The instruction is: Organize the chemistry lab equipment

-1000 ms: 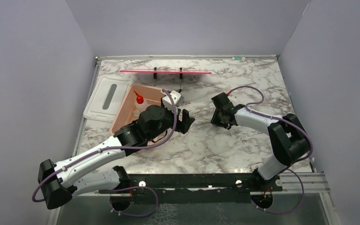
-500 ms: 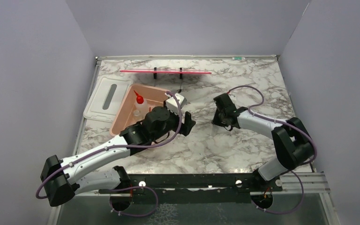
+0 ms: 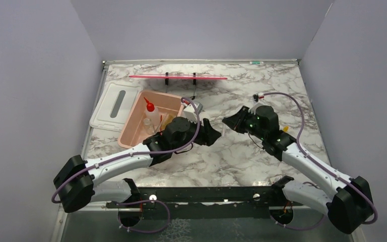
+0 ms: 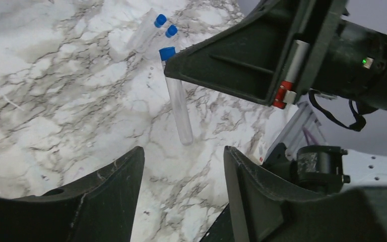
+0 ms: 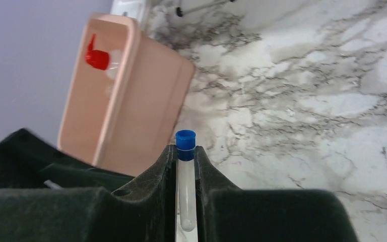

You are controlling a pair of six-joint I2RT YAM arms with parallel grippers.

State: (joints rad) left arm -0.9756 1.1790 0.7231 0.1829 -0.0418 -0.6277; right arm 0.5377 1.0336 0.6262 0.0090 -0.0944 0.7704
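The body of the tube lies across the right gripper's fingers, so the left gripper should hold it while the right gripper takes the tube's blue cap [image 4: 167,53] from above.
My right gripper [image 3: 228,122] is shut on a clear blue-capped tube [image 5: 186,176], gripped just under its cap, with the body hanging below the fingers [image 4: 179,101]. My left gripper [image 3: 212,135] is open and empty, its jaws [image 4: 184,151] spread just below and in front of that tube's lower end. Two more blue-capped tubes [image 4: 153,27] lie on the marble beyond. The clear squeeze bottle with the red nozzle [image 3: 151,115] stands in the pink tub [image 3: 131,120], also seen in the right wrist view [image 5: 98,55]. Other items in the tub, a small jar and a yellowish thing, are mostly in view.
A white lid [image 3: 112,105] lies left of the tub. A red rod on two black stands [image 3: 178,77] spans the back of the table. The pink tub's wall [image 5: 131,96] is just beyond the held tube. The two grippers are very close together at mid-table.
My right arm has lifted off the table and swung round, now holding the tube up. My left gripper has moved right, up to the right gripper.
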